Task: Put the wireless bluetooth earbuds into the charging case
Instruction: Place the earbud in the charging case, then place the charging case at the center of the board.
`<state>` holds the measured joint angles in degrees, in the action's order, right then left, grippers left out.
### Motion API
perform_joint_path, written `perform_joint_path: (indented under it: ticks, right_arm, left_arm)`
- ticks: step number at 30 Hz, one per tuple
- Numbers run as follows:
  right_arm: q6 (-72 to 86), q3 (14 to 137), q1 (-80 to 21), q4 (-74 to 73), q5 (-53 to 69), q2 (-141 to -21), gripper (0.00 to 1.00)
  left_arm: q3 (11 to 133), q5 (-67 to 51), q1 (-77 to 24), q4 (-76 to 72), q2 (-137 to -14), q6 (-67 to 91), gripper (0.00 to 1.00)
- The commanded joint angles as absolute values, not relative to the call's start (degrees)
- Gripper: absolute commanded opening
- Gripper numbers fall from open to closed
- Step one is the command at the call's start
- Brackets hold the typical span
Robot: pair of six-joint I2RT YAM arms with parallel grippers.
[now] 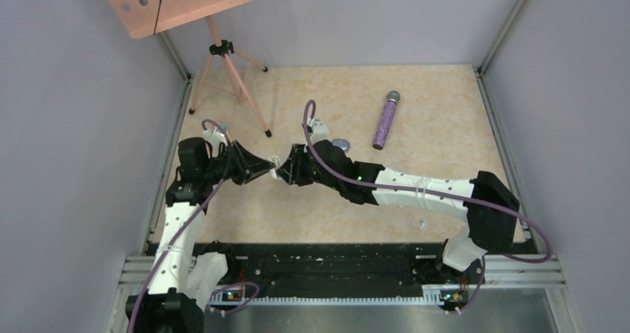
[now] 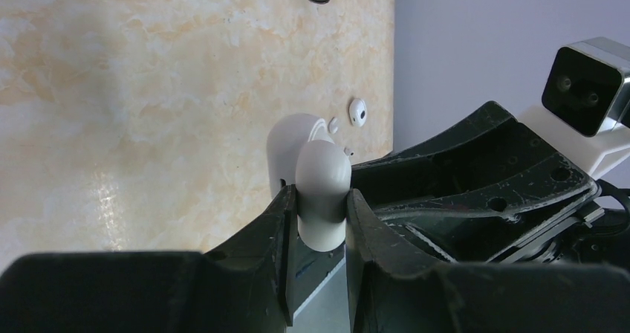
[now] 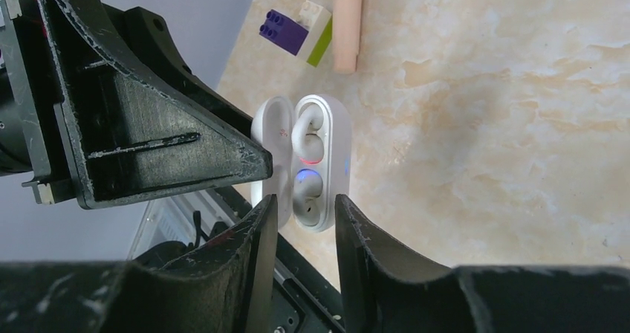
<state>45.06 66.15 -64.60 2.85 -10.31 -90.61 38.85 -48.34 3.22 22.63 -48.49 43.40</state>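
Next, I release the white charging case, which is held up above the table, from my left gripper on the table (image 1: 317, 169) (image 2: 189, 43), just short of the grey rounded object.
The white charging case (image 3: 338, 154) hangs open above the table, lid (image 3: 269, 136) to the left. Two white earbuds sit in its wells, the upper one (image 3: 307, 134) by a red light and the lower one (image 3: 308, 195) under a blue light. My left gripper (image 2: 322, 199) is shut on the charging case (image 2: 323, 192), holding it up. My right gripper (image 3: 306, 203) is open just short of the case's near end, with nothing between its fingers. From above, both grippers meet at the case (image 1: 275, 163). Another small white earbud (image 2: 358, 111) lies on the table.
A purple glitter microphone (image 1: 386, 120) lies at the back right. A pink tripod stand (image 1: 226, 65) occupies the back left, and a separate pink object lies (image 3: 348, 21) next to a purple brick (image 3: 287, 32) and a white-green brick (image 3: 316, 19). A grey rounded object (image 1: 341, 145) sits beside the right arm.
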Motion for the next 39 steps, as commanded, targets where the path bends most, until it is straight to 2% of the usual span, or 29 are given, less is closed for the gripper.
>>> perform_joint_path:
  ticks: [1, 5, 8, 15, 27, 34, 39]
  right_arm:
    - [43.6, 67.3, -65.3, 1.9, -13.7, -85.1, 0.34]
    - [44.5, 62.4, -62.4, 1.3, -16.1, -79.6, 0.39]
    - [49.0, 55.9, -56.6, 4.0, -9.6, -77.6, 0.42]
    - [54.2, 43.0, -52.0, 27.6, 8.8, -76.2, 0.54]
    - [61.7, 37.4, -49.3, 54.2, 22.5, -79.7, 0.61]
    - [66.9, 37.8, -48.8, 63.1, 24.4, -84.9, 0.63]
    - [66.0, 34.7, -47.7, 56.1, 17.8, -82.0, 0.64]
  left_arm:
    - [39.4, -50.0, 3.0, 20.2, -48.0, 43.2, 0.00]
    - [39.6, -50.4, 2.9, 20.2, -48.4, 42.9, 0.00]
    - [39.7, -52.9, 2.9, 18.7, -49.2, 43.1, 0.00]
    - [39.6, -59.1, 2.7, 14.2, -50.7, 44.9, 0.00]
    - [37.9, -66.7, 0.5, 0.6, -52.6, 53.9, 0.00]
    - [38.8, -66.3, 0.3, -1.4, -53.2, 54.6, 0.00]
    - [37.1, -61.6, 0.3, 5.2, -57.0, 47.0, 0.00]
